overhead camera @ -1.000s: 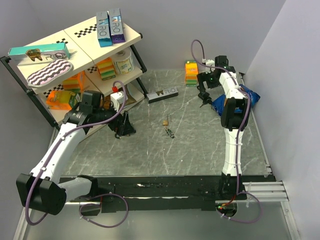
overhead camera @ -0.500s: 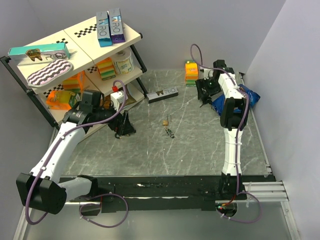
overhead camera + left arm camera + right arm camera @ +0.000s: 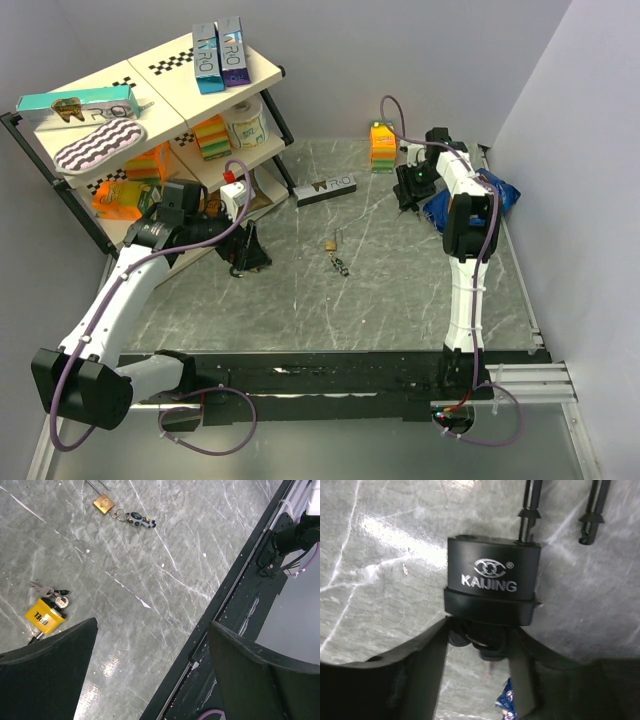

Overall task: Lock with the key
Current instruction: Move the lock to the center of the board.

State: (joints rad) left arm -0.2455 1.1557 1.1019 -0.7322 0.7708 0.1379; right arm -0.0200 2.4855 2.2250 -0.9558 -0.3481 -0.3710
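Observation:
The key heads under the black padlock are all my right gripper holds, so it should open and grip the black padlock's body [image 3: 491,582] by its sides before it lifts.
The lock [image 3: 45,616], a yellow padlock, lies on the grey table just left of my left gripper [image 3: 152,625]. That gripper is open and holds nothing. Small silvery keys [image 3: 47,590] rest against the lock. Another padlock [image 3: 337,256], a gold-brown piece ringed to dark pieces, lies mid-table, also far up in the left wrist view [image 3: 120,512]. My right gripper [image 3: 479,630] is at the back right [image 3: 408,195] over an all-black padlock [image 3: 492,580]. Its fingers [image 3: 427,670] press on both sides of the dark key heads [image 3: 477,640] under that padlock.
A tilted shelf rack [image 3: 60,190] with boxes stands at the back left. A black box [image 3: 325,186], an orange-green carton [image 3: 382,145] and a blue bag [image 3: 495,195] lie along the back. A black rail [image 3: 330,375] runs along the near edge.
The right gripper has dropped onto the black padlock and its jaws have narrowed around the key heads. The left arm has not moved.

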